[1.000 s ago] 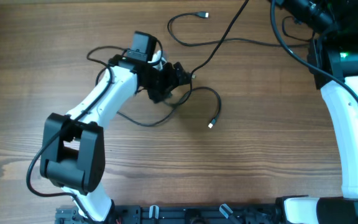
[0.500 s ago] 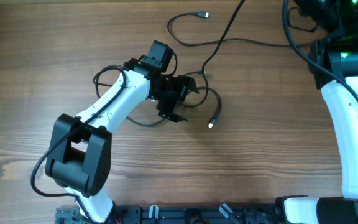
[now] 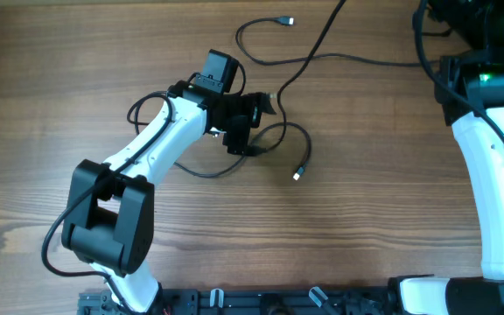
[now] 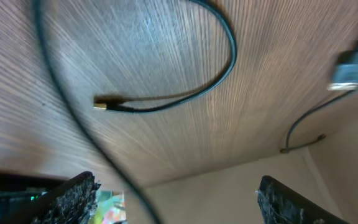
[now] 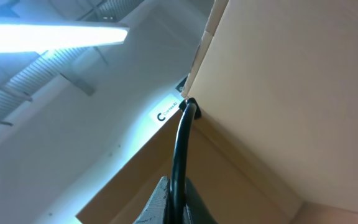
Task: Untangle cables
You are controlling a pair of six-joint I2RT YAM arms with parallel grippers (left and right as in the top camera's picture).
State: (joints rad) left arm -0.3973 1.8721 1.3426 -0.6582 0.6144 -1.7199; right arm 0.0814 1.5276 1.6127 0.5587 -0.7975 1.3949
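The cable in my right gripper lies across the front plug's cable, so next my left gripper grips its low bend (image 3: 276,145) and pulls it clear of the loop of the front plug's cable.
Thin black cables (image 3: 307,140) lie tangled mid-table. One ends in a plug (image 3: 296,175) at front. Another loops to a plug (image 3: 287,21) at the back. A third cable (image 3: 322,39) runs off the top edge. My left gripper (image 3: 252,124) hovers over the knot, open. In the left wrist view the left gripper (image 4: 179,208) stands wide, a blurred cable (image 4: 98,155) crosses between its fingers, and a plug (image 4: 101,104) lies beyond. My right gripper (image 5: 179,202) is shut on a black cable (image 5: 180,143), lifted high; overhead, its fingertips lie past the top edge.
The right arm (image 3: 488,175) stands along the table's right side. A rail (image 3: 278,302) with fixtures runs along the front edge. The left arm's base (image 3: 178,300) sits front left. A strand (image 3: 374,60) of cable crosses toward the right arm.
The left gripper swung right and forward over the tangle, then back a little, turning its wrist; the loops beneath it shifted. The right arm's wrist drew further toward the top right corner.
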